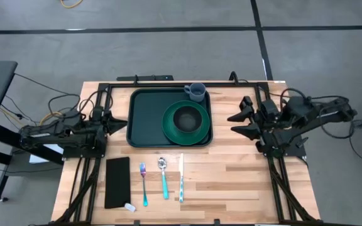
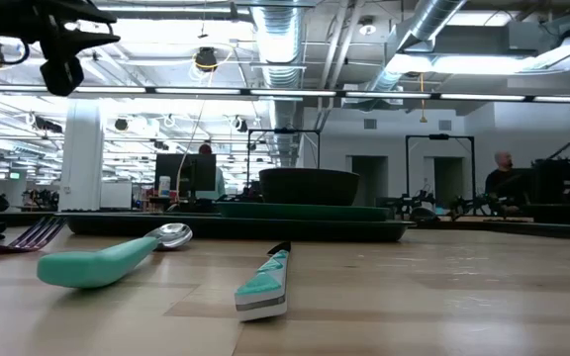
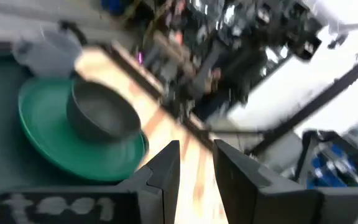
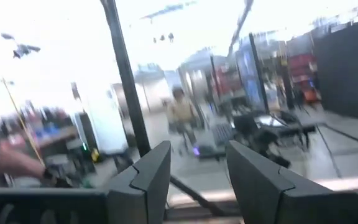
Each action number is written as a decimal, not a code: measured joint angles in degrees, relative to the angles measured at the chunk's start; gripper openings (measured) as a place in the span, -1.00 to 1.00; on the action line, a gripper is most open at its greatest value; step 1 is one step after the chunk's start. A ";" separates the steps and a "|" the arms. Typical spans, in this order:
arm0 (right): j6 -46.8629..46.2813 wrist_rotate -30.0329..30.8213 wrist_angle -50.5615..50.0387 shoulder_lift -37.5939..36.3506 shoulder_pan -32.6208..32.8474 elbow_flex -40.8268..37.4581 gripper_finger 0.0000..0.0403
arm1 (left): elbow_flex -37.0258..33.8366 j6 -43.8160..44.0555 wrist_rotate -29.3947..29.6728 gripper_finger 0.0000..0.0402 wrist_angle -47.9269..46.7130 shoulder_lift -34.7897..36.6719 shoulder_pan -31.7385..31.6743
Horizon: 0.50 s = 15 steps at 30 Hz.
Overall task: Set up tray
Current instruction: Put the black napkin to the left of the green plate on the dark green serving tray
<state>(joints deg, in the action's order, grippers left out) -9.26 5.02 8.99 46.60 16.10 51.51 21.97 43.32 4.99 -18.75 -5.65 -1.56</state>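
The black napkin's far corner (image 1: 126,161) on the fork's side is close to the dark green tray. My left gripper goes there next and closes on it.
The dark green tray (image 1: 144,119) lies flat on the far middle of the table. On its right half a round green plate (image 1: 170,127) carries a dark bowl (image 1: 185,117), and a grey-blue mug (image 1: 195,92) stands at its far right corner. In the low view the tray (image 2: 166,226) shows edge-on under the bowl (image 2: 308,185). My left gripper (image 1: 117,122) hovers open just left of the tray, above the table. My right gripper (image 1: 239,123) hovers open right of the tray. The left wrist view shows the plate (image 3: 48,140), the bowl (image 3: 101,112) and open fingers (image 3: 196,171).
Near the table's near edge lie a black napkin (image 1: 117,182), a teal-handled fork (image 1: 143,184), spoon (image 1: 163,177) and knife (image 1: 181,177), side by side, with a small white object (image 1: 129,206) by the napkin. Bare wood spreads right of the knife. Black frame rails run along both sides.
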 joint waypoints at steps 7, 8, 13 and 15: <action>-11.09 0.02 14.55 -3.28 -0.09 -14.09 -0.28 | 7.87 -0.75 -9.72 -0.58 -15.13 -11.78 0.00; -12.27 0.02 15.76 -3.22 -0.09 -15.10 -0.27 | 9.11 -1.77 -10.96 -0.58 -17.29 -14.27 0.02; -13.24 -0.44 24.63 -3.27 0.54 -20.24 -0.27 | 13.42 -7.14 -16.71 -0.58 -26.34 -26.57 1.49; -13.20 -0.46 28.96 -3.50 0.79 -22.73 -0.27 | 14.37 -8.90 -17.62 -0.58 -29.14 -31.37 2.76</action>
<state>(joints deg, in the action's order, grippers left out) -22.46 4.56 37.95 43.10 16.89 28.78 36.34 34.42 -12.63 -47.89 -37.02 1.19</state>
